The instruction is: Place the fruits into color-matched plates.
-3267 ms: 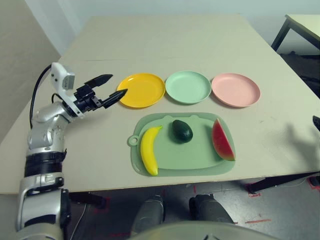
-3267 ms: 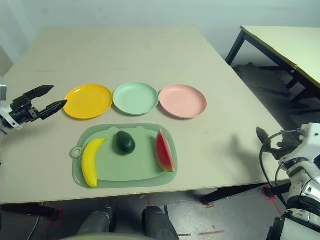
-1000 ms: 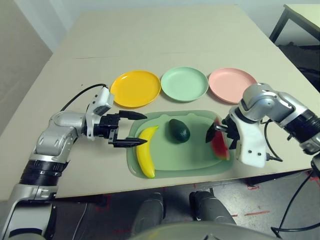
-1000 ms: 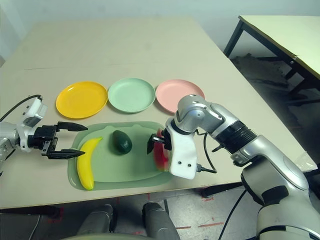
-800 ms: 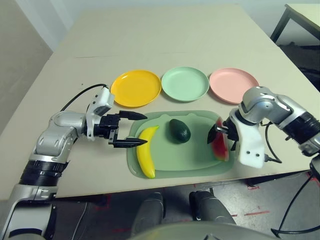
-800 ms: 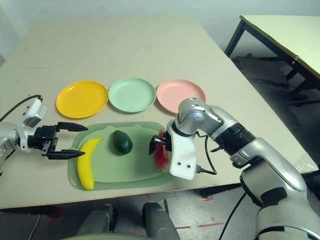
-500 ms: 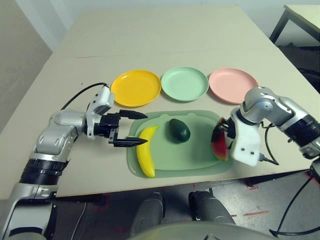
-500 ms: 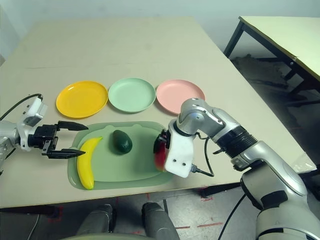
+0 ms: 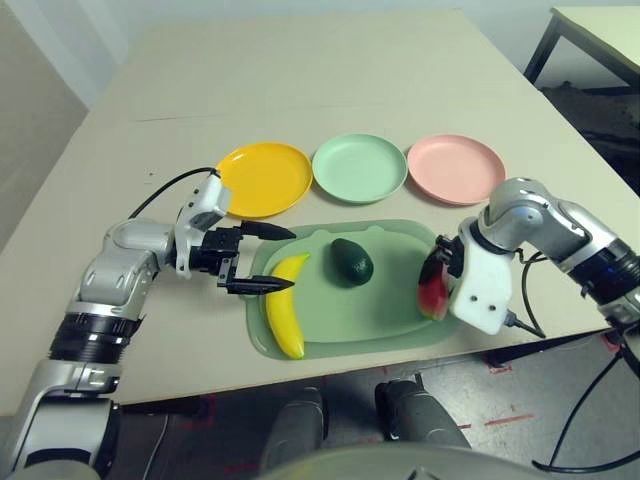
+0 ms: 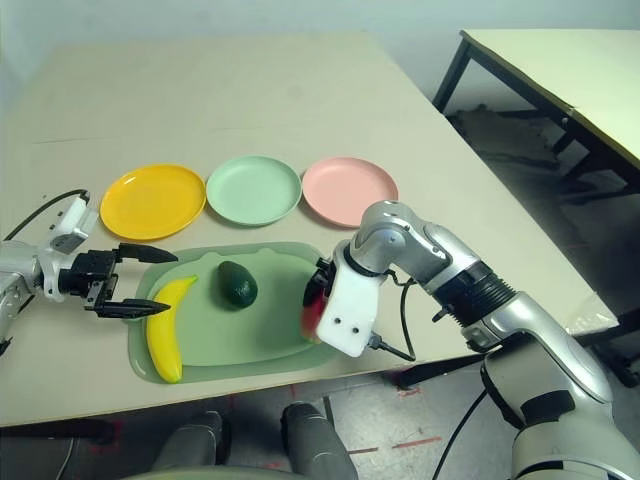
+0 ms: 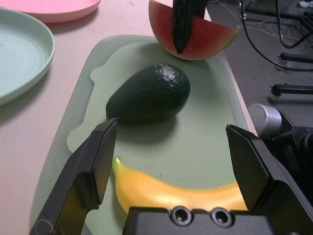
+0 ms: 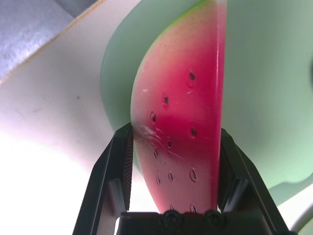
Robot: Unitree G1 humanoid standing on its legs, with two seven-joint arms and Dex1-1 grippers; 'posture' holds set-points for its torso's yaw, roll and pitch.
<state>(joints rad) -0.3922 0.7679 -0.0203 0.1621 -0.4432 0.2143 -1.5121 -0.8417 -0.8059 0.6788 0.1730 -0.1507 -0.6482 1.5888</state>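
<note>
The robot's right gripper should set the red watermelon wedge, still at the green cutting mat, down on the far half of the pink plate (image 9: 467,160).
My right gripper (image 9: 437,276) is shut on the red watermelon wedge (image 12: 181,132) at the right end of the green cutting mat (image 9: 375,315); one black finger presses a flat side, the other the curved rind. The yellow banana (image 9: 282,315) lies at the mat's left end and the dark green avocado (image 9: 351,261) sits in its middle. My left gripper (image 9: 268,258) stands open just left of the banana's upper end, holding nothing. Behind the mat stand the yellow-orange plate (image 9: 265,180), the mint green plate (image 9: 360,167) and the pink plate (image 9: 455,168), all empty.
The pink plate lies directly behind the held watermelon. A cable (image 9: 170,185) loops over the table from my left wrist. The table's front edge runs just below the mat. Another table (image 10: 560,60) stands off to the right.
My right gripper has shut on the watermelon wedge and tipped it up at the mat's right end. The left gripper stays open by the banana. The camera has shifted slightly.
</note>
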